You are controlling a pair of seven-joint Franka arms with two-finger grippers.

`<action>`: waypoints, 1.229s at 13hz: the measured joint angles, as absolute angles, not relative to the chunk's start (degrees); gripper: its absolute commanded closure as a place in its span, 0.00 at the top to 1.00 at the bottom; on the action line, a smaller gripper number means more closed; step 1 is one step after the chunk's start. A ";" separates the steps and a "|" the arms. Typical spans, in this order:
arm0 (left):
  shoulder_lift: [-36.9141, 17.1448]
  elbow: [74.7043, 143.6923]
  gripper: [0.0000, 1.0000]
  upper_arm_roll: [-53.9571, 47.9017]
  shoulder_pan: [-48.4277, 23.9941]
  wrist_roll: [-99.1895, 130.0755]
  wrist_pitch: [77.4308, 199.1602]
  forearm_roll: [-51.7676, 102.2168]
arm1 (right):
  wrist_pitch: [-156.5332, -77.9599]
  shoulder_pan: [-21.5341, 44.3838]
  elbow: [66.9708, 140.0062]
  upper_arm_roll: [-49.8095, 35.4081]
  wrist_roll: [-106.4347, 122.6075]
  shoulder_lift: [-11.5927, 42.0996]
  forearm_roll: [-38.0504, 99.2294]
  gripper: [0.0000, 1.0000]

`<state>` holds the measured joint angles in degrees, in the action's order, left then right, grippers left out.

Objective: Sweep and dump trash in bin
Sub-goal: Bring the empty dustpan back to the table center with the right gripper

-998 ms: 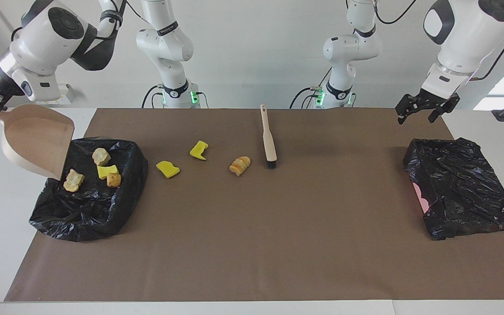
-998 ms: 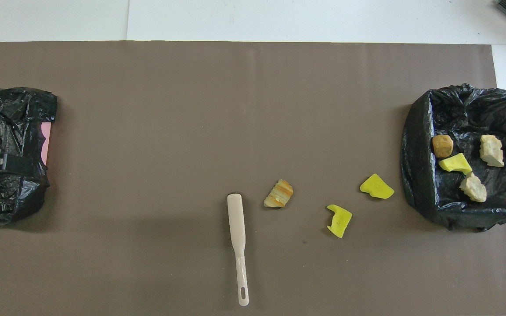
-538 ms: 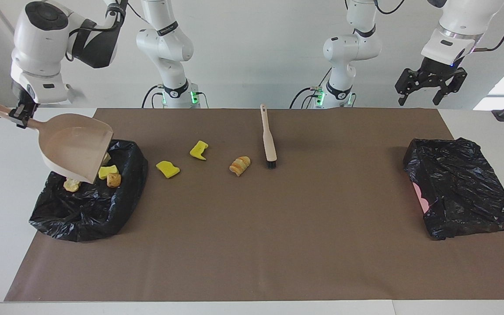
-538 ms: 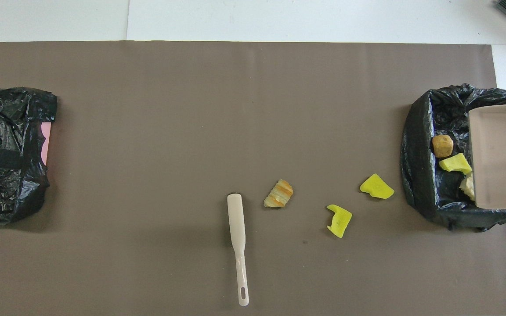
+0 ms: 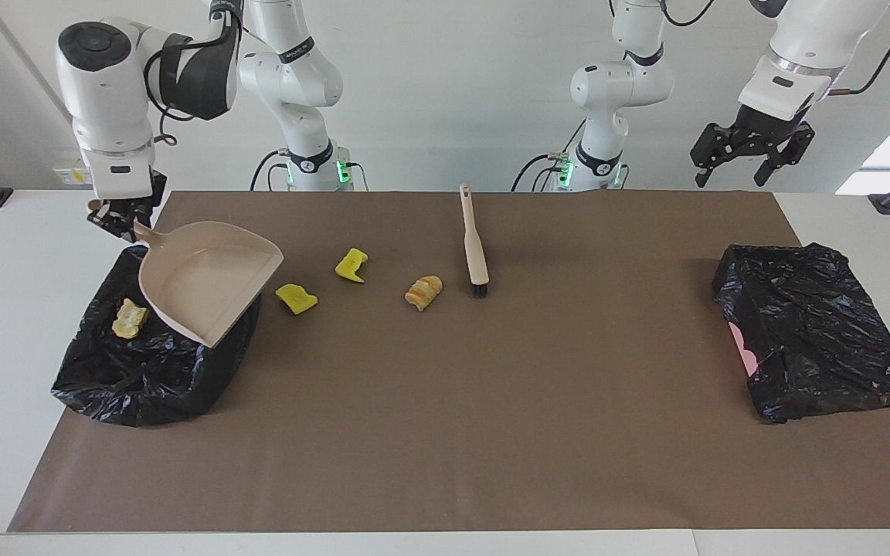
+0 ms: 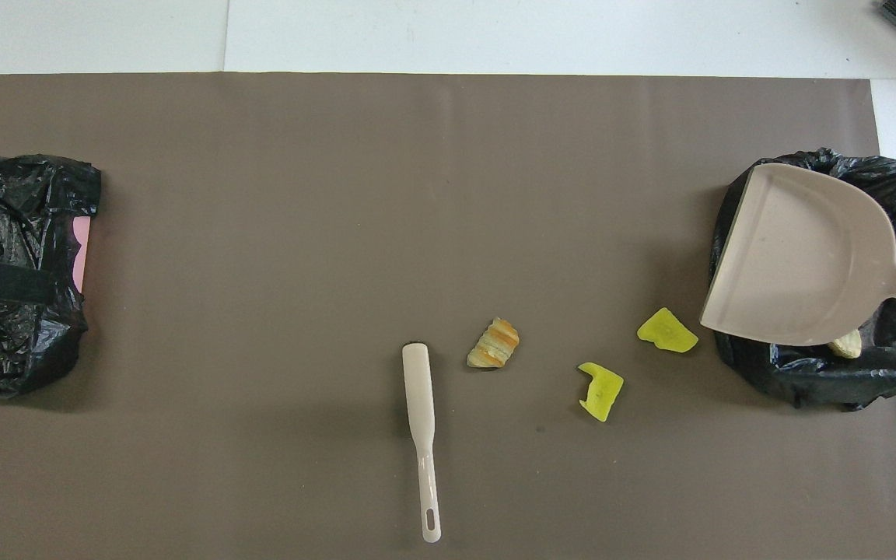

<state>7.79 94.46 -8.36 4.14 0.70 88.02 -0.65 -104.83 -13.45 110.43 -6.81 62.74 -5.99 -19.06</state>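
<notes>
The robot's right gripper will release the beige dustpan on the open brown mat [image 6: 442, 211] beyond the beige brush and tan chunk.
My right gripper [image 5: 117, 217] is shut on the handle of the beige dustpan [image 5: 209, 278] [image 6: 798, 257], which hangs nearly level and empty over the black-lined bin [image 5: 144, 378] [image 6: 806, 375]. A tan chunk [image 5: 129, 318] [image 6: 845, 343] shows in the bin; the pan hides the rest of its inside. Loose trash lies on the brown mat: two yellow sponge pieces [image 5: 296, 298] [image 5: 351, 265] [image 6: 666, 330] [image 6: 602, 389] and a tan bread-like chunk [image 5: 423, 293] [image 6: 494, 343]. The beige brush [image 5: 474, 247] [image 6: 421, 435] lies free beside that chunk. My left gripper [image 5: 750, 150] waits open, high up.
A second black-bagged bin [image 5: 816, 332] [image 6: 12, 272] with a pink patch at its side stands at the left arm's end of the table. The brown mat [image 5: 491, 425] covers most of the table.
The right arm swung the dustpan from a steep tip at the bin's outer side to nearly level over the bin. The left gripper rose a little.
</notes>
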 measured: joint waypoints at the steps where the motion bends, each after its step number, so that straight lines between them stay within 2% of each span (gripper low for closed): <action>1: 7.70 94.46 1.00 -8.24 4.15 0.85 88.03 -0.62 | -103.82 -11.97 110.56 -6.88 57.55 -6.00 -18.29 0.00; 8: 7.34 94.00 1.00 -7.79 4.18 1.18 87.98 -0.38 | -100.52 -0.05 110.67 -7.23 19.47 -4.03 -7.61 0.00; 11: 7.33 94.00 1.00 -7.84 4.18 1.18 86.94 -0.37 | -101.36 5.31 108.03 -7.24 5.50 0.20 -5.26 0.00; 16: 7.33 94.00 1.00 -7.83 4.18 1.17 86.75 -0.37 | -102.85 14.01 96.95 -7.26 -11.28 11.06 -1.79 0.00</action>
